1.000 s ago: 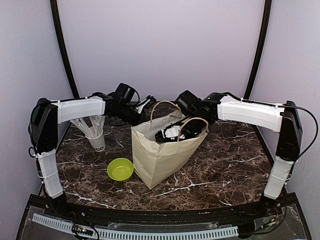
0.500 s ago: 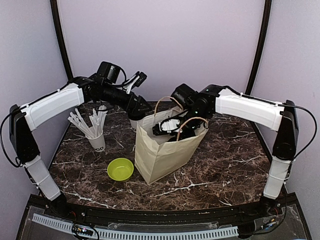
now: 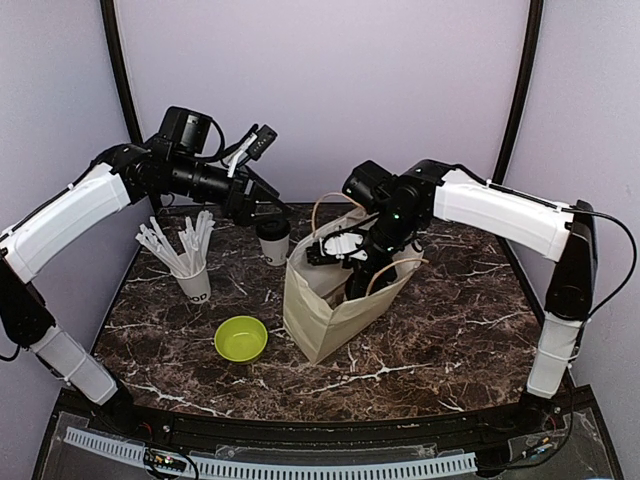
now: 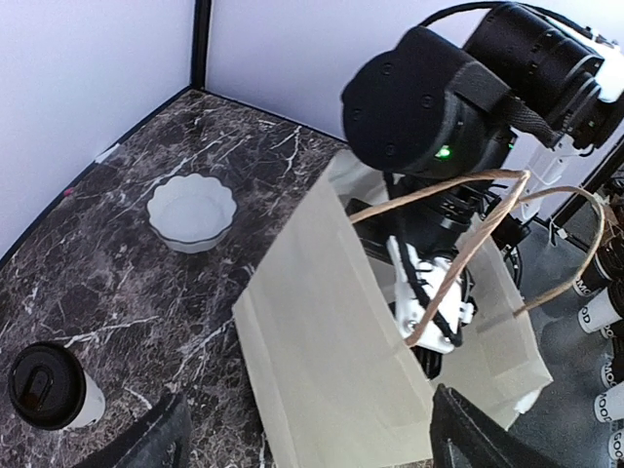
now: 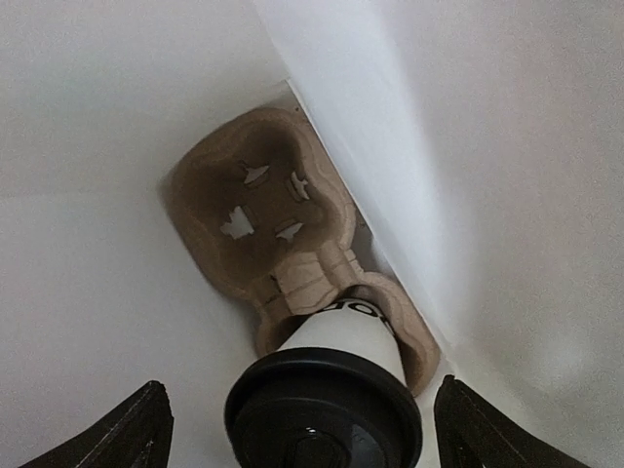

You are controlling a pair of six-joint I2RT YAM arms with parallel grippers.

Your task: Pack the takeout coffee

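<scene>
My left gripper needs to close next on the paper bag's back twine handle (image 3: 314, 225) (image 4: 420, 327), near the lower end of that handle, on the side toward the straws.
A white takeout coffee cup (image 3: 272, 241) with a black lid stands on the marble table, left of and behind the paper bag (image 3: 335, 305); the left wrist view shows it too, as the cup (image 4: 49, 387) at the lower left. Another cup (image 5: 336, 385) sits in a brown cardboard carrier (image 5: 255, 200) at the bottom of the bag. My right gripper (image 3: 345, 255) reaches into the bag. It is open (image 5: 302, 434), with its fingers either side of the lid and apart from it. My left gripper (image 3: 266, 203) hovers open and empty above the table cup.
A white cup full of straws (image 3: 193, 272) stands at the left. A lime-green bowl (image 3: 240, 338) lies in front of it. The bag's twine handles (image 4: 468, 244) stand either side of my right gripper. A pale fluted bowl (image 4: 192, 211) shows in the left wrist view.
My left arm has lifted and drawn back to the left, away from the bag, uncovering the cup on the table. Both grippers have opened wider. The bag has shifted slightly right.
</scene>
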